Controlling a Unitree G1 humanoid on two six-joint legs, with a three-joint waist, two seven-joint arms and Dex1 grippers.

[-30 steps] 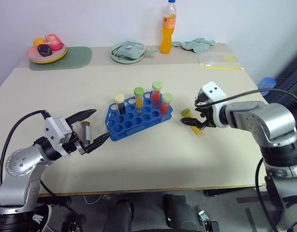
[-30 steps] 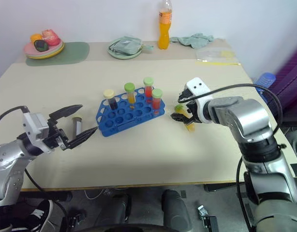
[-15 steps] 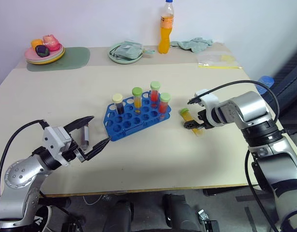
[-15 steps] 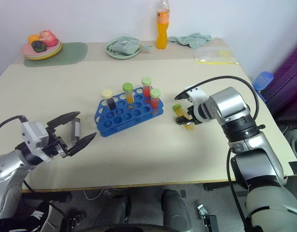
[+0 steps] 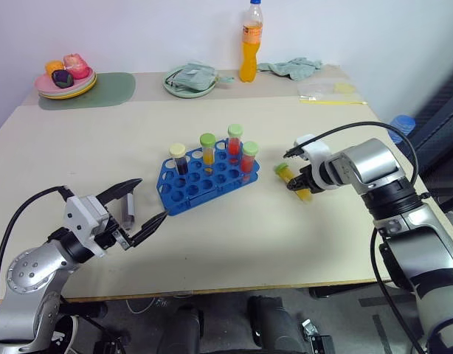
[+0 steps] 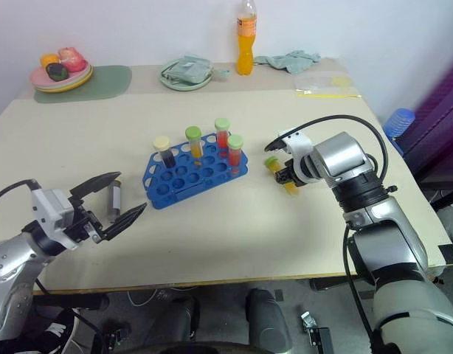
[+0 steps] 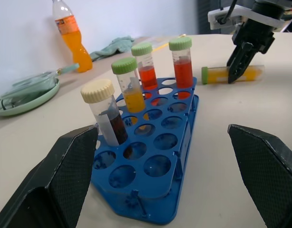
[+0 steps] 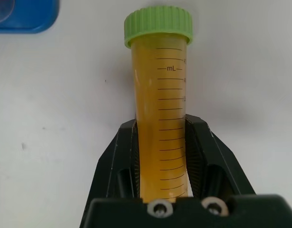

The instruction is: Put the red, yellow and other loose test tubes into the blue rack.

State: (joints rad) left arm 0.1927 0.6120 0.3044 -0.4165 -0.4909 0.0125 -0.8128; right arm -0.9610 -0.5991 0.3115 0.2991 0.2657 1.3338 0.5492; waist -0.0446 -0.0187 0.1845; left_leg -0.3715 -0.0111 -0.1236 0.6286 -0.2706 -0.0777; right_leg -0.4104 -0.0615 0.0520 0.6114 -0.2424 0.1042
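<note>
The loose yellow test tube will go down from my right gripper into the blue rack's front-row hole (image 5: 220,179) before the standing yellow tube.
The blue rack (image 5: 184,198) stands mid-table with several capped tubes upright in it: a dark one (image 5: 180,158), a yellow one (image 5: 208,153) and two red ones (image 5: 234,144). To its right a yellow test tube (image 8: 160,71) with a green cap lies on the table, and my right gripper (image 5: 299,184) is shut on its body. My left gripper (image 5: 149,199) stands open low over the table, in front of and to the left of the rack. A greyish loose tube (image 5: 128,209) lies on the table just behind the gap between its fingers.
Along the back edge are a plate of toy food (image 5: 64,77) on a green mat, a green plate with a cloth (image 5: 188,80), an orange drink bottle (image 5: 250,44), a crumpled cloth (image 5: 293,68) and a plastic bag (image 5: 330,92).
My right gripper has come down over the lying yellow tube and shut on it. The left gripper stays open in about the same place.
</note>
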